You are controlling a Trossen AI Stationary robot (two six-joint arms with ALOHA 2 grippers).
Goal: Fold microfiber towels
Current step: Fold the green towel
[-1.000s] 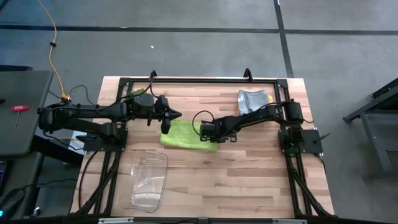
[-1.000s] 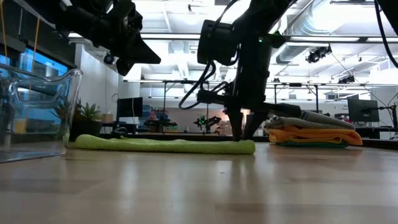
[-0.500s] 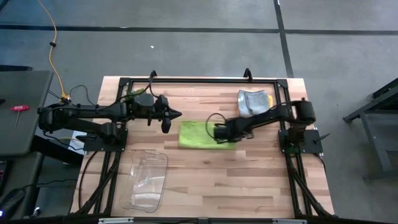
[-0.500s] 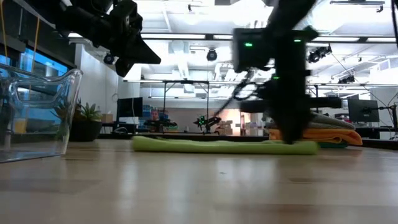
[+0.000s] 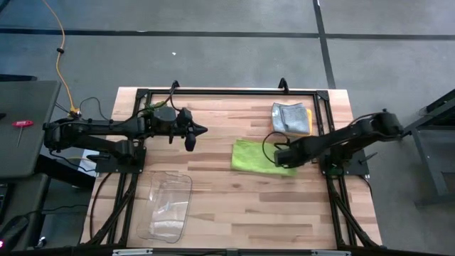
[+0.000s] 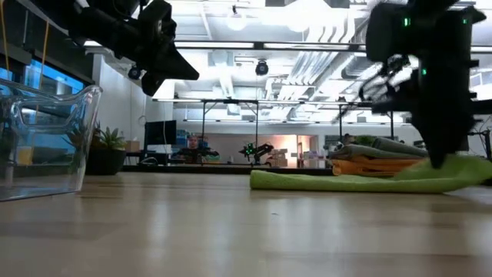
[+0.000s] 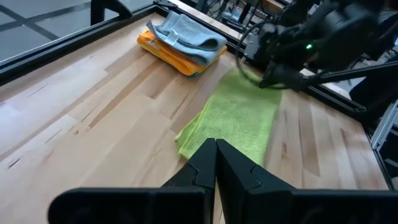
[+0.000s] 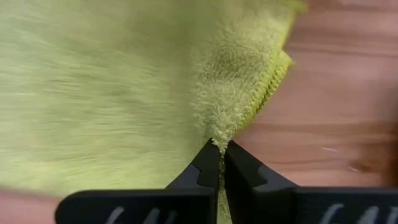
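My right gripper will let go of the lime green towel's raised end, and I will set it on the towel's end (image 5: 241, 154) nearest my left gripper.
A folded lime green towel (image 5: 256, 156) lies flat on the table right of centre; it also shows in the low view (image 6: 346, 181) and the left wrist view (image 7: 239, 121). My right gripper (image 5: 283, 158) is shut on its right part. A stack of folded towels (image 5: 291, 118), grey on top with orange and teal below, sits at the far right. My left gripper (image 5: 196, 132) is shut and empty, held above the table left of the green towel (image 7: 216, 151). My right gripper pinches a raised pucker of the lime towel (image 8: 219, 135) between its two fingers, close to the hemmed edge (image 8: 268, 84) at the towel's right end. The fingers point down from above. The towel lies on the table, its right end (image 6: 470, 169) slightly raised.
A clear plastic bin (image 5: 168, 206) lies at the near left, seen large in the low view (image 6: 42, 138). A small green plant (image 5: 148, 108) stands at the far left. Black frame rails (image 5: 227, 91) run along the table's edges.
My right gripper, shut on the lime towel, has gone toward the table's right edge and dragged the towel with it. The towel has slid flat along the table from the centre to just in front of the stack.
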